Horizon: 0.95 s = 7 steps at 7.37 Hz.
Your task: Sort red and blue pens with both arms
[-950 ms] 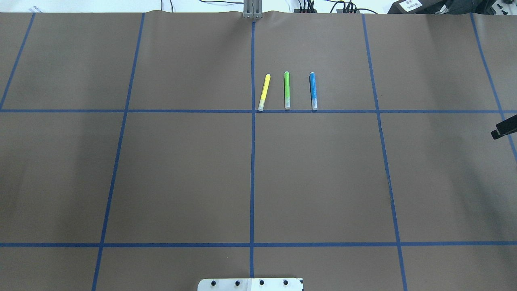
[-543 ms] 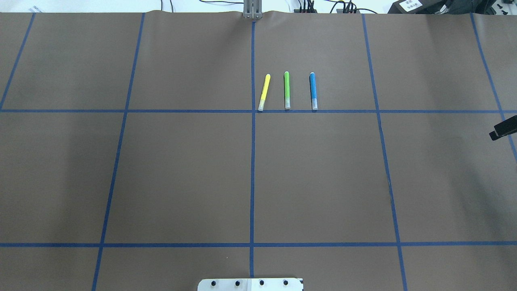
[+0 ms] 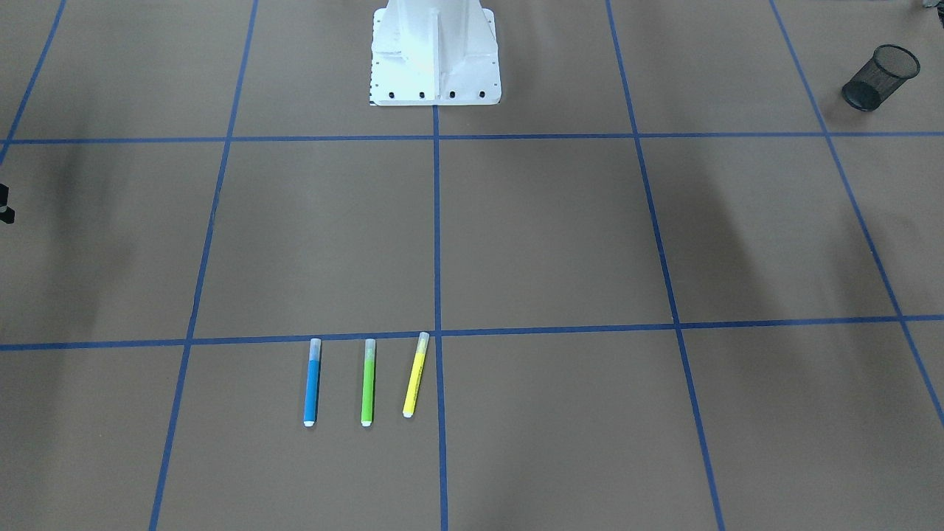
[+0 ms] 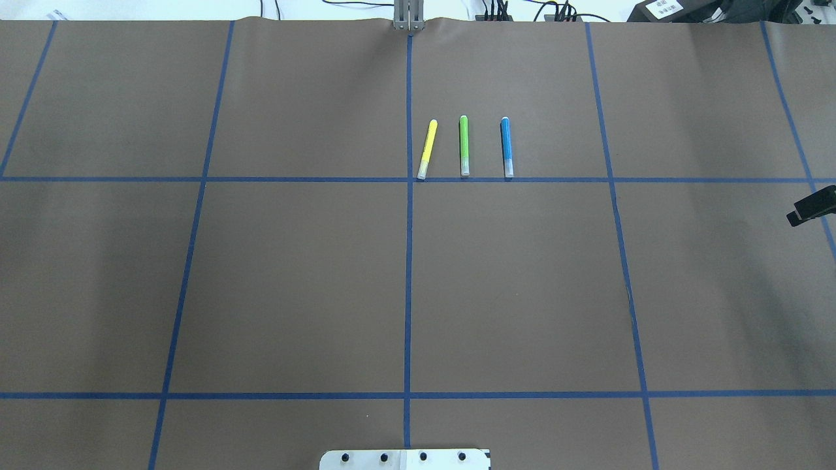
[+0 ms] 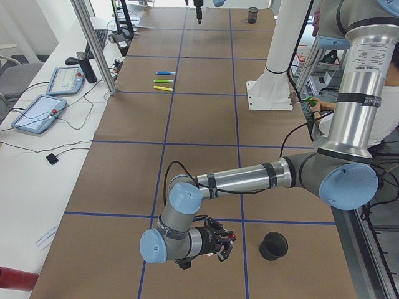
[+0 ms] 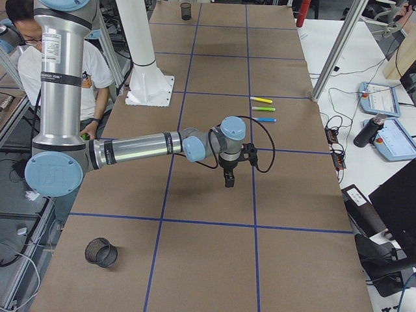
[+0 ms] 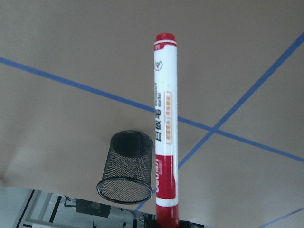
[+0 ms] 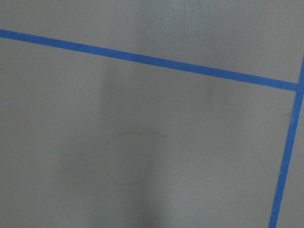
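Note:
The robot's left gripper will release the red marker inside the black mesh cup [image 3: 888, 69] [image 7: 126, 178] beside it.
The red marker [image 7: 164, 123], white-barrelled with red cap and red end, sticks out from my left gripper [image 5: 218, 240], which is shut on it well above the table's left end. It hangs just beside a black mesh cup [image 7: 127, 166]. The blue highlighter [image 4: 506, 147] lies flat at the far middle, right of the centre line. My right gripper [image 6: 229, 182] points down over bare paper, well short of the blue highlighter [image 6: 265, 119]. Only its black tip [image 4: 810, 207] shows at the overhead view's right edge, and I cannot tell whether it is open or shut.
A green highlighter [image 4: 464, 145] and a yellow highlighter [image 4: 427, 149] lie parallel to the left of the blue one. A second mesh cup [image 6: 101, 252] stands at the table's right end. The white pedestal [image 3: 435, 51] sits at the near middle. A person sits behind the robot.
The right gripper's black tip has crept slightly leftward into the overhead view. The three highlighters have not moved.

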{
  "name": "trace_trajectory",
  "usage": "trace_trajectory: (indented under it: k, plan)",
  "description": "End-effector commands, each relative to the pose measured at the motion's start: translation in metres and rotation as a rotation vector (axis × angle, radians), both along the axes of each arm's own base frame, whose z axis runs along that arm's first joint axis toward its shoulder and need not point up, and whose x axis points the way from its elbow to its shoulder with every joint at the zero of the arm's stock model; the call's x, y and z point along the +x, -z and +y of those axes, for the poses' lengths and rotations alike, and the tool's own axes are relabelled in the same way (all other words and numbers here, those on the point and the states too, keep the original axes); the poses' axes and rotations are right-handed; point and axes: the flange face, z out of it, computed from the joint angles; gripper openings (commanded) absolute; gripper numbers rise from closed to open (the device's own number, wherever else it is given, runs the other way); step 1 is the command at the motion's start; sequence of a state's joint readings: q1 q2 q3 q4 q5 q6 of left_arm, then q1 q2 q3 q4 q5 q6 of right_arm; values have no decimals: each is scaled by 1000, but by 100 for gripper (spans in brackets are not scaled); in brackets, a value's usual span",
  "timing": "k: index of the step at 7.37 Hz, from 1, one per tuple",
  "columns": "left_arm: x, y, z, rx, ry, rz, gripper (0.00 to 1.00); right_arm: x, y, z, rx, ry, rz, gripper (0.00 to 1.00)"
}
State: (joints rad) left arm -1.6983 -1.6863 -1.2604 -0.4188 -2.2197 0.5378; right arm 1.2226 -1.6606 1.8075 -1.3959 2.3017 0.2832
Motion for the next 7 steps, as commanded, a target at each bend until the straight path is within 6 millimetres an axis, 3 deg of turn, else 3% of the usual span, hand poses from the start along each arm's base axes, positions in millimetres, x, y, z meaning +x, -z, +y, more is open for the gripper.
trace_trajectory:
  k: [1,3,4,5,6,7]
  plan:
    - [9,-16,73,-109,0,35,0,-4,1,0,2,9,-1,100]
    - [15,-34,128,-166,-1,70,0,-6,1,0,2,13,-1,100]
    - [15,-25,129,-180,0,74,0,-10,1,1,1,20,-1,100]
    - [14,1,123,-173,-1,73,0,-12,-1,2,-3,26,0,100]
    - [13,10,121,-176,2,74,0,-14,-3,2,-6,30,3,100]
    - [14,5,134,-194,4,78,0,-15,-3,2,-4,31,3,100]
